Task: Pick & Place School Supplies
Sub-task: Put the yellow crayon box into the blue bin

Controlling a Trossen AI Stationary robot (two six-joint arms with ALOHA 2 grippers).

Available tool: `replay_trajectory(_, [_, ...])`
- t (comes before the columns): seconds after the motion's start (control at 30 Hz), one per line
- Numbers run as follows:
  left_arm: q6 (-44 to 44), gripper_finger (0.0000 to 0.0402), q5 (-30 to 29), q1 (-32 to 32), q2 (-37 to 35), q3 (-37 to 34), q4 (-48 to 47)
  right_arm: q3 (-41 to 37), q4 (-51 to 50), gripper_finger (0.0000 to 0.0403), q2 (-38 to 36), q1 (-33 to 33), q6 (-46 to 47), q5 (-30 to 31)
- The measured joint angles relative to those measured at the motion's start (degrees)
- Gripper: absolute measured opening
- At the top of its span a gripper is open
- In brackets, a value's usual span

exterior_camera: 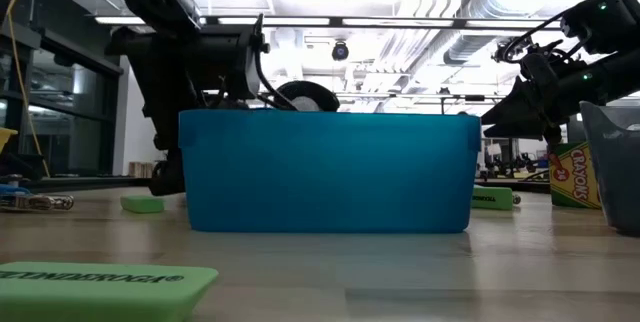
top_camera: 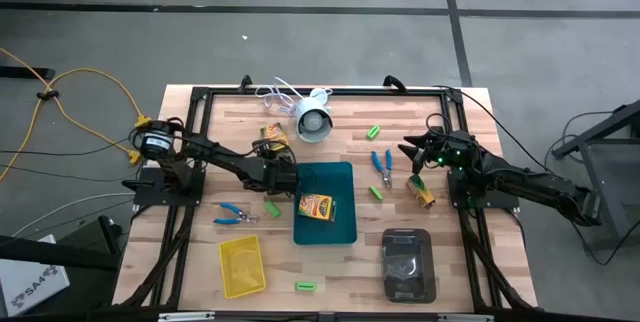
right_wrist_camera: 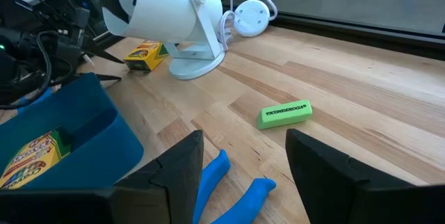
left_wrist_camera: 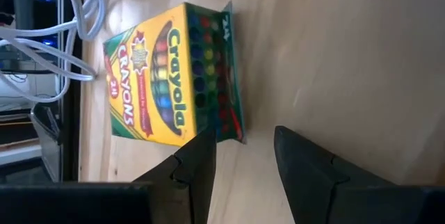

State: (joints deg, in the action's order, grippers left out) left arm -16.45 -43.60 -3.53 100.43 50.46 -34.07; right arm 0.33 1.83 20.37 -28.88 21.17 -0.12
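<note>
I can reach only the corner of the crayon box's end flap with my left gripper's open fingers, so next I move in closer, pinch that flap (left_wrist_camera: 233,78) and lift the crayon box.
A yellow-orange crayon box (top_camera: 272,140) (left_wrist_camera: 174,78) lies flat on the table beside the white device. My left gripper (top_camera: 278,162) (left_wrist_camera: 243,137) stands open just short of the box's near end, slanting down at it. A second crayon box (top_camera: 316,206) lies in the teal tray (top_camera: 340,230). A third (top_camera: 421,190) lies near my right arm. My right gripper (top_camera: 412,152) (right_wrist_camera: 245,140) hangs open above blue-handled pliers (top_camera: 381,165) (right_wrist_camera: 236,182). More pliers (top_camera: 234,214) and green blocks (top_camera: 374,132) (top_camera: 271,207) (top_camera: 306,286) lie scattered.
The white round device (top_camera: 314,120) with its cable (left_wrist_camera: 69,15) stands just beyond the crayon box. A yellow tray (top_camera: 241,265) and a dark grey tray (top_camera: 407,262) sit near the front edge. A black frame (top_camera: 320,90) runs round the table top.
</note>
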Motion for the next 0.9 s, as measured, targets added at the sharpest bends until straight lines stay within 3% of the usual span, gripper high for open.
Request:
replay_trajectory(0.43, [0.6, 0.0136, -1.8, 0.1, 1.4, 0.1, 1.6, 0.0, -0.2, 0.0197, 0.0, 0.0, 0.0, -0.1])
replay_trajectory(0.73, [0.1, 0.0067, -1.5, 0.6, 1.5, 0.0, 1.8, 0.0, -0.2, 0.0197, 0.0, 0.0, 0.0, 0.0])
replay_trajectory(0.9, [-0.1, 0.0055, -1.5, 1.2, 1.8, 0.0, 1.8, 0.0, -0.2, 0.0197, 0.0, 0.0, 0.0, 0.0])
